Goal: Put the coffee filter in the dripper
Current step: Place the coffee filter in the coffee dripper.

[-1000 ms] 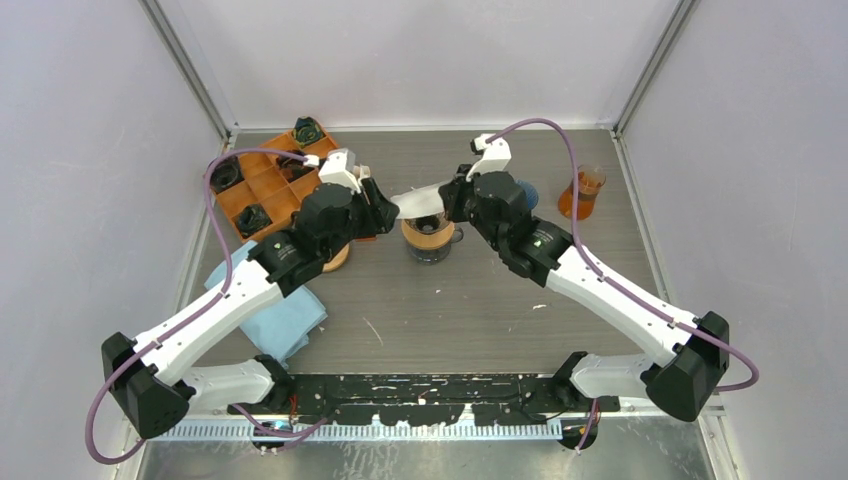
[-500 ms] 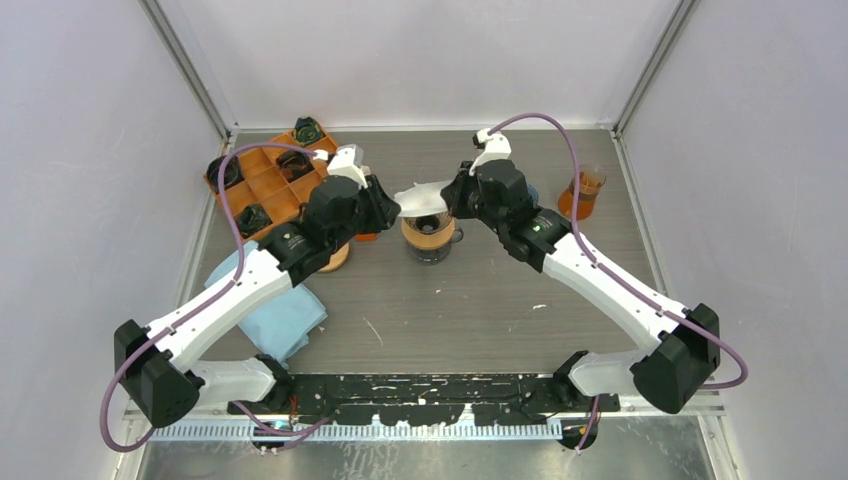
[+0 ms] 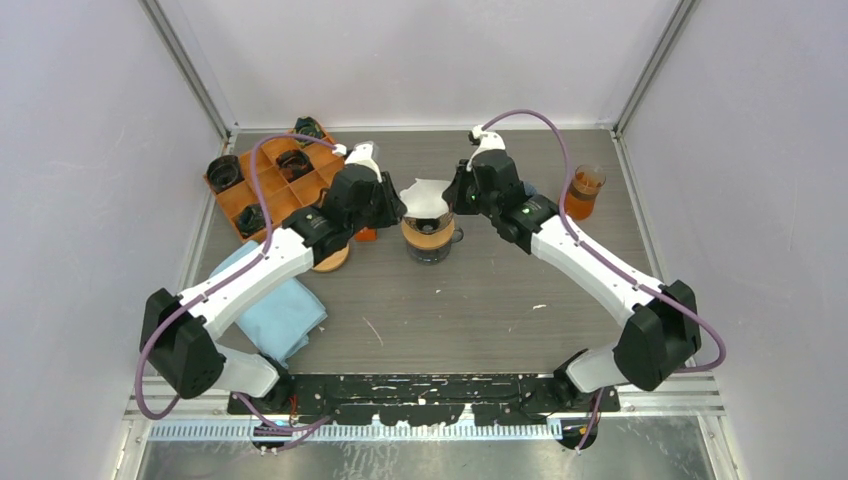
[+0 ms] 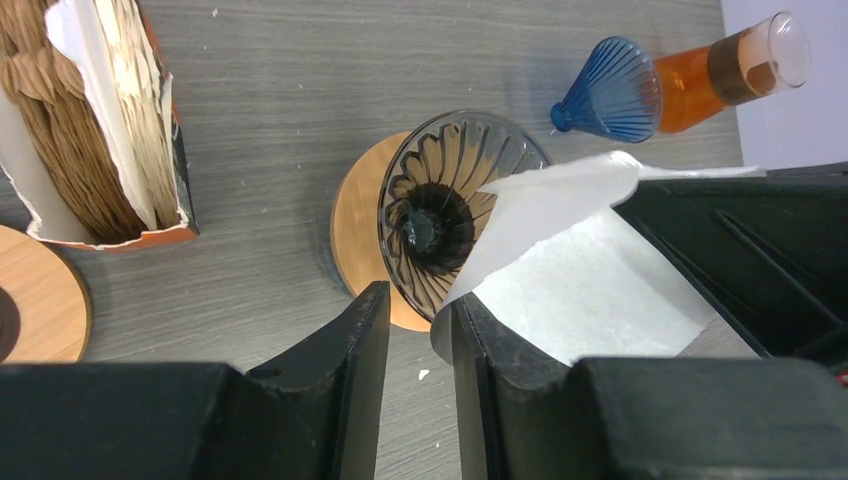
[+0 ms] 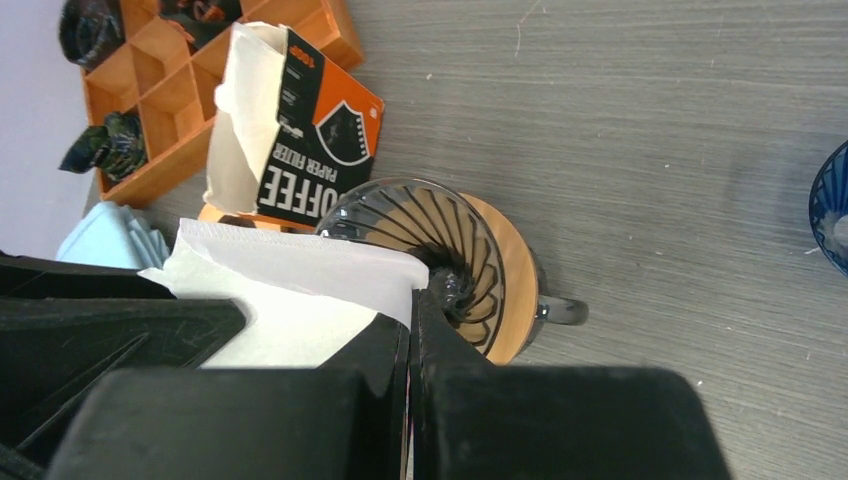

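Note:
The filter hangs flat across the dripper's opening, so my right gripper needs to retake the filter's edge [image 3: 446, 204] close by and tilt the filter before lowering it into the dripper.
The white paper coffee filter [image 3: 424, 196] hangs partly spread just above the dripper [image 3: 430, 232], a dark ribbed glass cone on a wooden collar at mid-table. My right gripper [image 5: 411, 300] is shut on the filter's [image 5: 290, 270] right edge, over the dripper [image 5: 450, 250]. My left gripper [image 4: 418, 300] comes in from the left with a narrow gap between its jaws. The filter's [image 4: 580, 270] free corner curls against the inner face of the right finger; bare table shows through the gap. The dripper [image 4: 440, 200] lies straight ahead of it.
An open box of filters [image 4: 110, 130] stands left of the dripper, by an orange compartment tray [image 3: 270, 185]. A wooden disc [image 3: 335, 260] and blue cloth [image 3: 275, 310] lie to the left. A blue cone [image 4: 610, 95] and an orange beaker [image 3: 585, 190] stand at the right.
Both grippers have moved toward the back of the table and the filter now sits right over the dripper, more spread. The left jaws have narrowed.

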Available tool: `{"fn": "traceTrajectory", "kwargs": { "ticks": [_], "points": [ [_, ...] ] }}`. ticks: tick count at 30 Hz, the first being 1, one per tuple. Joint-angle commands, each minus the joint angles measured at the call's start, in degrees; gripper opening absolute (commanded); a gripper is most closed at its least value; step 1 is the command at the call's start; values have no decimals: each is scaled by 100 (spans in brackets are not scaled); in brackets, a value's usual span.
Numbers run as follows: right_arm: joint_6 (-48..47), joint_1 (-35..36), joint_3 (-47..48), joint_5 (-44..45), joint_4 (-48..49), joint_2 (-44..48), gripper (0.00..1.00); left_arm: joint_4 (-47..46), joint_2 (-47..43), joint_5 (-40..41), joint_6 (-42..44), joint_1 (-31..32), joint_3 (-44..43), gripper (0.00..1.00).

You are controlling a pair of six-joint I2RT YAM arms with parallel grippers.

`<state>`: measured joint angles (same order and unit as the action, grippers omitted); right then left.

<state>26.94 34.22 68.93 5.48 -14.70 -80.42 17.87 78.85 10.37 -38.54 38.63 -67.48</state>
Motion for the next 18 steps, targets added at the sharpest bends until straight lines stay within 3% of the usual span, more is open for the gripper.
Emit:
{"fn": "traceTrajectory", "kwargs": {
  "ticks": [1, 13, 18],
  "points": [
    [24, -92, 296, -261, 53, -206, 1, -19, 114, -215, 80, -58, -351, 30],
    [-95, -152, 459, -425, -64, -813, 9, 183, 418, -395, 119, -147, -509, 28],
    [-214, -152, 608, -459, -173, -992, 25, 206, 505, -434, 125, -165, -542, 28]
  ]
}}
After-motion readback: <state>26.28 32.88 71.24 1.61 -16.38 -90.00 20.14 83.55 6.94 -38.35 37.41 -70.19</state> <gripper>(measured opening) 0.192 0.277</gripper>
